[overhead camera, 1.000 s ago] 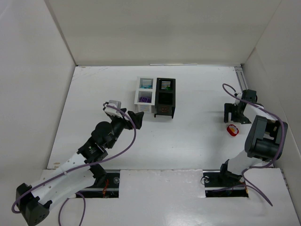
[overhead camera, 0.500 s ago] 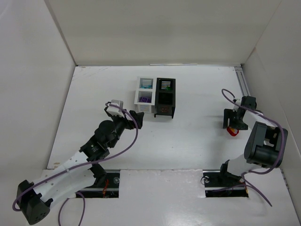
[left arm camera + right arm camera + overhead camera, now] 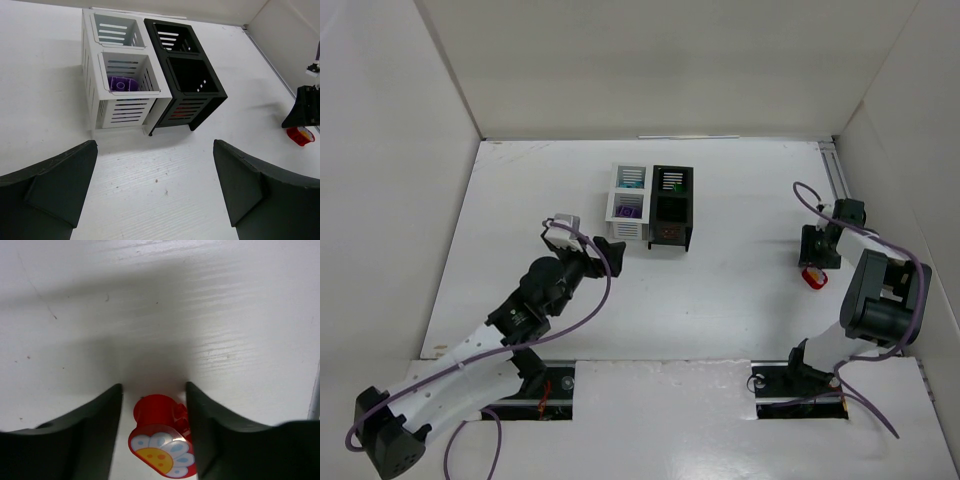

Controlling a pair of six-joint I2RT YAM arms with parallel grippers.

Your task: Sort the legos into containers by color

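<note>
The red lego sits at a slant between the fingers of my right gripper with its studs toward a finger, so it will slip out as they close next, and I will then need to open wider and grab it by its rounded ends (image 3: 136, 436).
A red lego (image 3: 161, 435) with a daisy print lies on the table at the right, also seen as the red lego (image 3: 814, 277) from above. My right gripper (image 3: 153, 387) straddles it, jaws narrowed; the right finger touches it and a small gap shows at the left finger. The white container (image 3: 611, 205) and black container (image 3: 686, 208) stand side by side at centre. A purple lego (image 3: 120, 84) sits in the white one's near compartment. Teal (image 3: 632, 184) and green (image 3: 678, 186) show in the far compartments. My left gripper (image 3: 155, 145) hangs wide open just short of the containers, holding nothing.
White walls close in the table on the left, back and right. A metal rail (image 3: 832, 165) runs along the right wall's foot, close to the right arm. Purple cables loop off both arms. Red shows through the black container's front slats (image 3: 177, 112).
The right gripper has come down over the red lego and its jaws have narrowed around it. The left arm has barely shifted.
</note>
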